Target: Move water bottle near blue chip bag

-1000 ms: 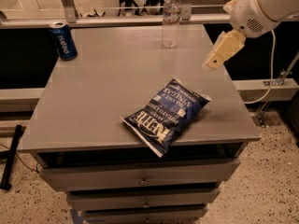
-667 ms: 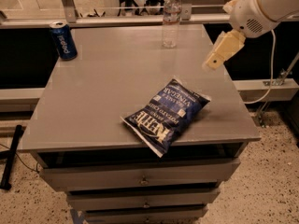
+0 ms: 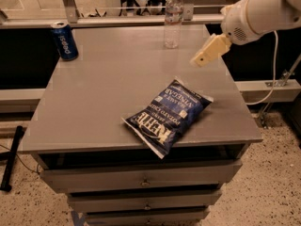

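The robot's gripper needs to next move to the middle of the water bottle's body point(image 3: 173, 25), well below the white cap, and close there.
The water bottle point(image 3: 172, 19) is clear with a white cap and stands upright near the far edge of the grey table point(image 3: 103, 79). The blue chip bag point(image 3: 169, 114) lies flat near the table's front right, with white lettering facing up. My gripper point(image 3: 207, 52) is cream-coloured and hangs from the white arm point(image 3: 256, 13) above the table's right side. It is to the right of the bottle and a little nearer than it, apart from it, and behind the bag. It holds nothing that I can see.
A blue soda can point(image 3: 65, 41) stands upright at the table's far left corner. Drawers point(image 3: 141, 180) run under the tabletop. A rail point(image 3: 117, 20) runs behind the table. A white cable point(image 3: 270, 84) hangs at the right.
The arm and gripper have shifted slightly left, toward the bottle. The bottle, bag and can have not moved.
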Available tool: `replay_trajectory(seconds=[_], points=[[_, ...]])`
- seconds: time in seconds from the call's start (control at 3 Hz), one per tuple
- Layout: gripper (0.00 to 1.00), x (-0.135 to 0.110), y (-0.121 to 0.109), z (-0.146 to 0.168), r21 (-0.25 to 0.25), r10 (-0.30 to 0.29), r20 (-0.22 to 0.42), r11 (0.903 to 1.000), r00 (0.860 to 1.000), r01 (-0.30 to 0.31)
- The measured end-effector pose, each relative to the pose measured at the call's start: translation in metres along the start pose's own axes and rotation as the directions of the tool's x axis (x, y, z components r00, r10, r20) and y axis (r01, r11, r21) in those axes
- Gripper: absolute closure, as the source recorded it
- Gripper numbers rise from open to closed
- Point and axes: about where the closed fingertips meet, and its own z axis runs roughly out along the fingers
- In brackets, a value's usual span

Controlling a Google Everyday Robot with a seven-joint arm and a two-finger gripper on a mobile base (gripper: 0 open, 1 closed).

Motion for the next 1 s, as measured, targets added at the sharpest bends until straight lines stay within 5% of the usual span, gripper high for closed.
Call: replay_trajectory(seconds=[0.33, 0.67, 1.0], points=[[0.00, -0.005, -0.026, 0.040, 0.058, 0.071, 0.087, 0.9954, 0.994, -0.076], [0.00, -0.019, -0.045, 0.081, 0.055, 0.132, 0.193, 0.9880, 0.972, -0.145], [0.00, -0.035, -0.059, 0.120, 0.018, 0.184, 0.298, 0.9799, 0.936, -0.199]])
